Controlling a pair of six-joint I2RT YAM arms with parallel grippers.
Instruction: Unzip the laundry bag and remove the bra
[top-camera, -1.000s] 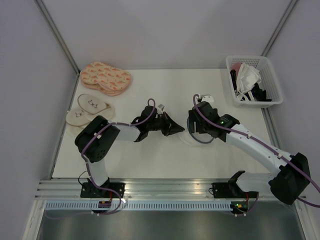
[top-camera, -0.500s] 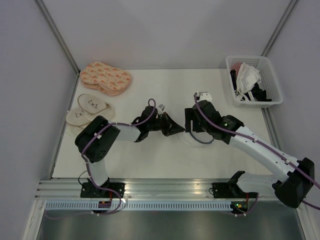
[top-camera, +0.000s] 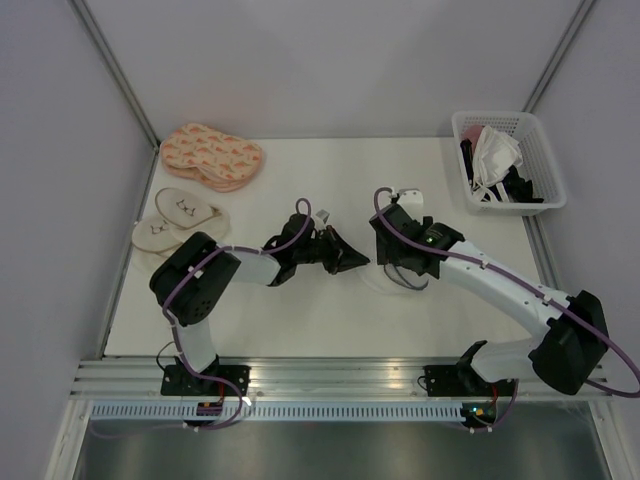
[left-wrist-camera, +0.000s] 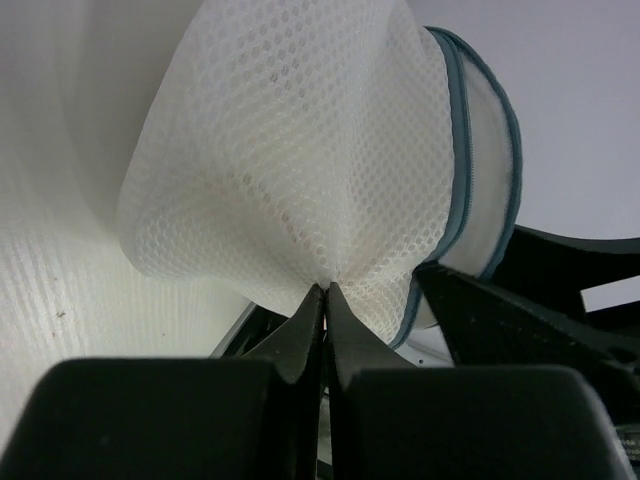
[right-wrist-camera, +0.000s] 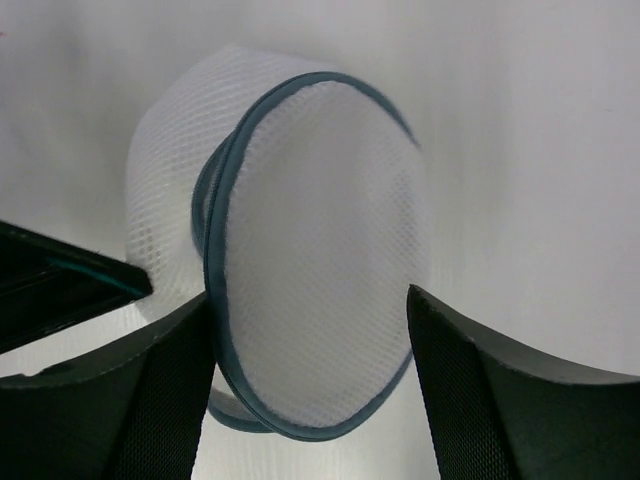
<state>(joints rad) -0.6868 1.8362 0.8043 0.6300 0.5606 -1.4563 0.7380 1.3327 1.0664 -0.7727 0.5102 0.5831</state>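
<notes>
My right gripper is to close on the bra just inside the laundry bag's teal rim (top-camera: 387, 272) (right-wrist-camera: 203, 205), near the spot where my left gripper is holding the mesh.
The laundry bag (left-wrist-camera: 290, 150) is a white mesh drum with a teal zip line (left-wrist-camera: 460, 150) round its rim. It lies at the table's middle (top-camera: 376, 283), mostly under the two grippers. My left gripper (left-wrist-camera: 326, 290) is shut on a pinch of its mesh wall and comes in from the left (top-camera: 352, 258). My right gripper (right-wrist-camera: 308, 296) stands open, one finger on each side of the bag's round end face (right-wrist-camera: 320, 250), with its left finger (right-wrist-camera: 170, 400) against the rim. The bra seems to be inside the bag.
A white lattice basket (top-camera: 508, 165) holding cloth pieces stands at the back right. Pink patterned slippers (top-camera: 212, 155) and cream slippers (top-camera: 180, 218) lie at the back left. Grey walls close in the table on three sides.
My right gripper has shifted slightly left over the bag, turned a little, and its jaws have narrowed a touch. The left gripper keeps its pinch and has not moved.
</notes>
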